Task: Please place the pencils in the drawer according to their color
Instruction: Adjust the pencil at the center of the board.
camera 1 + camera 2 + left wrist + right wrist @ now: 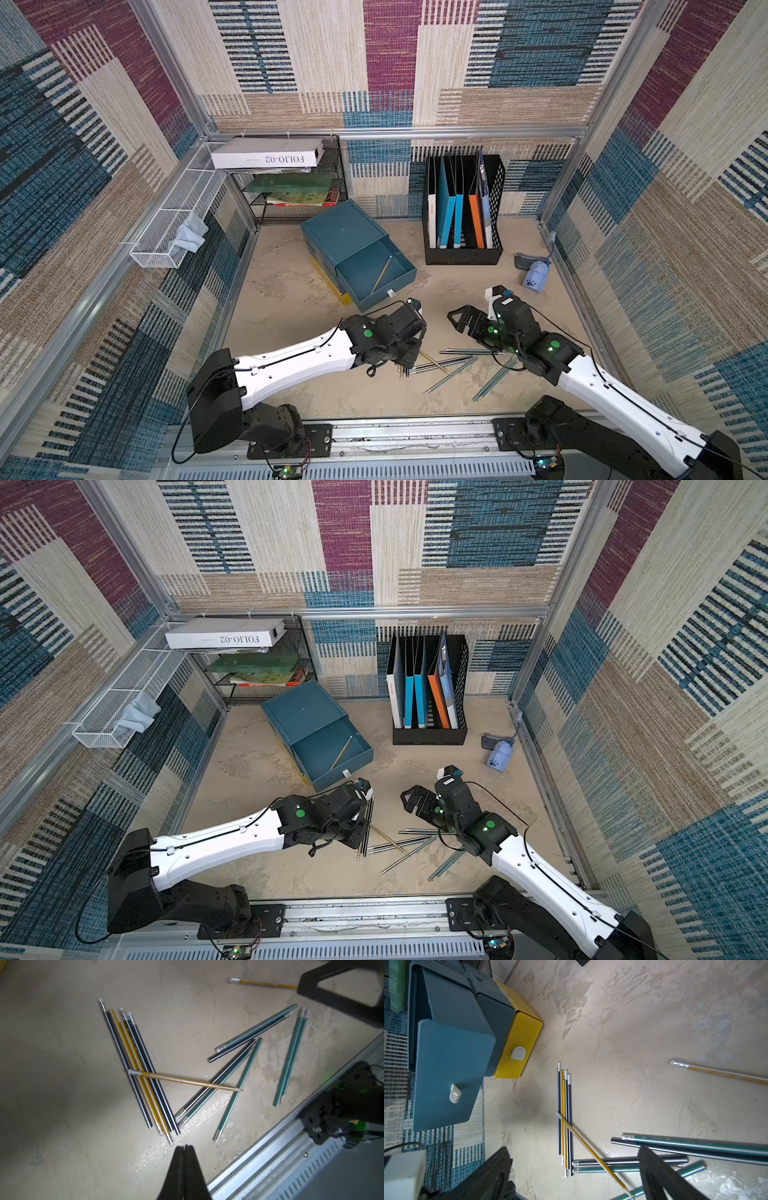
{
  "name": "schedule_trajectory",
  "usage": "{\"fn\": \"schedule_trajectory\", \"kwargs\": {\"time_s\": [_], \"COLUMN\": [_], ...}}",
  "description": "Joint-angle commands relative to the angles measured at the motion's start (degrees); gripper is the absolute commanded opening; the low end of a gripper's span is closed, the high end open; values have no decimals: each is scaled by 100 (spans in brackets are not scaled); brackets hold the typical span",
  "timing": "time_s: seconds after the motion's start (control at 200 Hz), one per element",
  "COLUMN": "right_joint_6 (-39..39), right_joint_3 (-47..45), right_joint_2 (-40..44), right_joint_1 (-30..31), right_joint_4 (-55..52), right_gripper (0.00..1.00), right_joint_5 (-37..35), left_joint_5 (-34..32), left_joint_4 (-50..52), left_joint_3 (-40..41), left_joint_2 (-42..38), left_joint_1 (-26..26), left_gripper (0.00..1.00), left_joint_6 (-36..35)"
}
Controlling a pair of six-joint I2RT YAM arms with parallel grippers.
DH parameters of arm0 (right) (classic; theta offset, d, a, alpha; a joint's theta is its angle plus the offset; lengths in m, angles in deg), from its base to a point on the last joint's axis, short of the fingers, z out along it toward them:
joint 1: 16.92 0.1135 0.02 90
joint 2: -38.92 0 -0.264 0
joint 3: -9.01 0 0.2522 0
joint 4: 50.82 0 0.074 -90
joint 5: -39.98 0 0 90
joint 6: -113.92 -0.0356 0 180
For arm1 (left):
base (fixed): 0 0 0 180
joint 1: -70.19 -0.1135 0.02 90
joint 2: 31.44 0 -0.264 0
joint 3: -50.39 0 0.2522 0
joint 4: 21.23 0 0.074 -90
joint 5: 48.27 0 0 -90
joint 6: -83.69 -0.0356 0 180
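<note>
Next, I close my right gripper on the middle of the yellow pencil (430,357) (593,1154) that lies across the black and yellow bundle.
Several pencils lie loose on the table: a tight bundle of black and yellow ones (141,1072), a yellow one (185,1081) lying across it, and teal ones (239,1084) fanned out beside them. One more yellow pencil (381,274) rests inside the open teal top drawer (399,286) of the cabinet. The yellow bottom drawer (517,1047) is shut. My left gripper (185,1147) hovers shut and empty just off the bundle's eraser ends. Above the teal pencils, my right gripper (577,1159) stands wide open with nothing held.
A black file holder with folders (463,208) stands at the back right, and a wire shelf with books (291,178) at the back left. A white mesh basket (174,224) hangs on the left wall. A small blue-white device (534,276) lies at right. A metal rail (415,432) edges the front.
</note>
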State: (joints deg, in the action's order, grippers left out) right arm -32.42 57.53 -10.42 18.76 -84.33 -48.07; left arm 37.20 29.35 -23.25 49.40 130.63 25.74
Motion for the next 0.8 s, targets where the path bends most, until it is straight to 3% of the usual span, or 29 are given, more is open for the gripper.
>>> {"fn": "schedule_trajectory", "kwargs": {"time_s": [0.0, 0.11, 0.27, 0.456, 0.791], "right_joint_6": [476, 1065, 1738, 2122, 2581], "right_joint_3": [19, 161, 376, 720, 1181], "right_joint_2": [-185, -648, -1226, -1753, -2678], "right_joint_1": [2, 14, 37, 70, 467], "right_joint_4": [197, -11, -282, -464, -922], "right_gripper": [99, 100, 100, 96, 84], "right_joint_5": [647, 1257, 1593, 1372, 759], "left_joint_5": [-208, -489, -907, -1322, -1410], "left_joint_4": [159, 161, 331, 667, 798], "left_joint_3": [221, 459, 525, 529, 695], "left_joint_2": [-51, -327, -628, -895, -1617], "left_joint_1": [-6, -2, -22, -149, -356], "left_gripper": [25, 44, 58, 61, 65], "left_joint_6": [270, 534, 903, 1545, 2097]}}
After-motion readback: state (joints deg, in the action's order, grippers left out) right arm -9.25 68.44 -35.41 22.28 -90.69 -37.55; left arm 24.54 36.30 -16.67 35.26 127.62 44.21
